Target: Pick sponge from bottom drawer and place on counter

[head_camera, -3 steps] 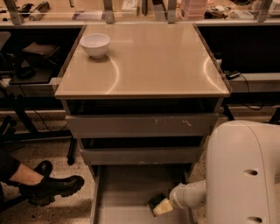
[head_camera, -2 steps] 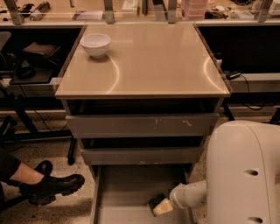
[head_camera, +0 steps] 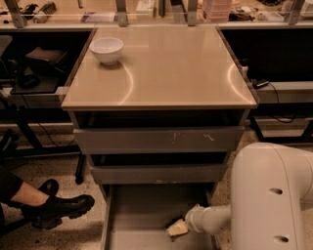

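The robot's gripper will close on the small dark sponge (head_camera: 175, 222) that lies in the open bottom drawer, beside its cream-yellow fingers.
The bottom drawer (head_camera: 139, 210) is pulled out, a shallow grey tray at the foot of the cabinet. My gripper (head_camera: 178, 228) reaches down into its right front part, with its cream-yellow padded tip low over the drawer floor. A small dark shape (head_camera: 171, 223) lies against the tip's upper left edge. It may be the sponge, but I cannot tell, nor whether it is held. The glossy beige counter (head_camera: 166, 68) is above, and a white bowl (head_camera: 107, 50) stands on its far left corner.
My white arm (head_camera: 271, 195) fills the lower right. Two grey drawers with scratched fronts (head_camera: 159, 140) sit above the open one. A person's leg and black boot (head_camera: 58, 207) rest on the floor at left. A cluttered shelf (head_camera: 146, 12) runs along the back.
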